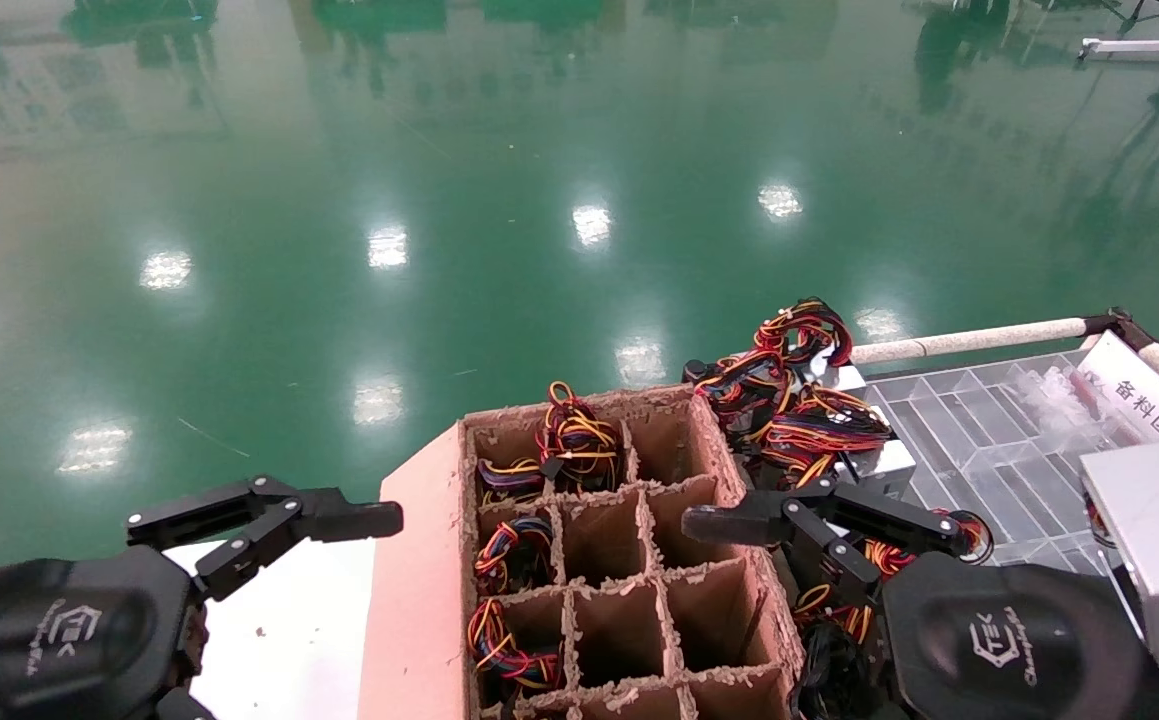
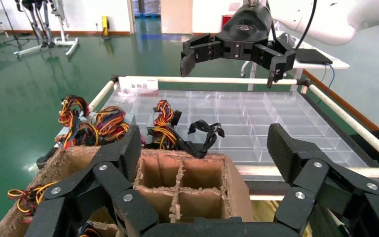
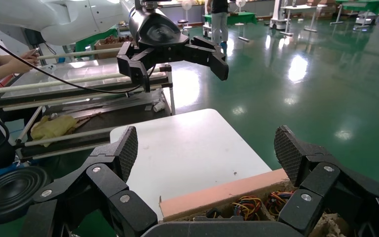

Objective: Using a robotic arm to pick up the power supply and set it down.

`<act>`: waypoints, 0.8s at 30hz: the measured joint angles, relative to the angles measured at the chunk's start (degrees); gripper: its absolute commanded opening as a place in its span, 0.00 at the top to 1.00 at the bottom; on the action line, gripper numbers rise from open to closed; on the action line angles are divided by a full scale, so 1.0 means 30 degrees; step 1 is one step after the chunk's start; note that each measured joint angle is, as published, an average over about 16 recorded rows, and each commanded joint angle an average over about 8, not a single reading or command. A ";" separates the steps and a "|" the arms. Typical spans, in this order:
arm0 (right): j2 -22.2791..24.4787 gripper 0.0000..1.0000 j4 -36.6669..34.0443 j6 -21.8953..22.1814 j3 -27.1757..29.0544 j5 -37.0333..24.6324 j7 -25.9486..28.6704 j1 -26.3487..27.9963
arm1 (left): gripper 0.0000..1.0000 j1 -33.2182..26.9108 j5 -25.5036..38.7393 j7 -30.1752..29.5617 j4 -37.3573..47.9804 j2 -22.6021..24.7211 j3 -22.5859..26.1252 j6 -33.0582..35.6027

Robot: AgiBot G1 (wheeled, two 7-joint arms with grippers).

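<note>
The wire bundle of the power supply (image 1: 582,443) sits in the middle cell of the cardboard box's far row, beside the empty corner cell, and I should close my right gripper on it.
Several power supplies (image 1: 804,405), grey boxes under tangled red, yellow and black wires, lie on the clear divided tray (image 1: 989,430) just right of the brown divided cardboard box (image 1: 619,600). In the left wrist view they show as power supplies (image 2: 160,123) beyond the box. My right gripper (image 1: 829,530) hangs open above the box's right edge, close to the wire bundles, holding nothing. The right wrist view has that gripper (image 3: 207,150) open over the box's edge. My left gripper (image 1: 264,520) is open and empty over the white table; its wrist view shows it (image 2: 205,153) facing the box.
Wire bundles (image 1: 564,445) fill the box's left-hand cells and the middle cell of the far row; the other cells look bare. The grey box (image 1: 1154,540) at the far right is part of my right arm. The tray has a padded rail (image 1: 969,338) and a white label (image 1: 1149,400). A white table (image 3: 187,148) lies left of the box.
</note>
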 measured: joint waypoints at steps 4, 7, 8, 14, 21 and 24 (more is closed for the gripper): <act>0.0000 0.00 0.0000 0.0000 0.0000 0.0000 0.0000 0.0000 | 1.00 0.0000 0.0000 0.0000 0.0000 0.0000 0.0000 0.0000; 0.0000 0.00 0.0000 0.0000 0.0000 0.0000 0.0000 0.0000 | 1.00 0.0000 0.0000 0.0000 0.0000 0.0000 0.0000 0.0000; 0.0000 0.00 0.0000 0.0000 0.0000 0.0000 0.0000 0.0000 | 1.00 0.0000 0.0000 0.0000 0.0000 0.0000 0.0000 0.0000; 0.0000 0.00 0.0000 0.0000 0.0000 0.0000 0.0000 0.0000 | 1.00 0.0000 0.0000 0.0000 0.0000 0.0000 0.0000 0.0000; 0.0000 0.00 0.0000 0.0000 0.0000 0.0000 0.0000 0.0000 | 1.00 0.0000 0.0000 0.0000 0.0000 0.0000 0.0000 0.0000; 0.0000 0.00 0.0000 0.0000 0.0000 0.0000 0.0000 0.0000 | 1.00 0.0000 0.0000 0.0000 0.0000 0.0000 0.0000 0.0000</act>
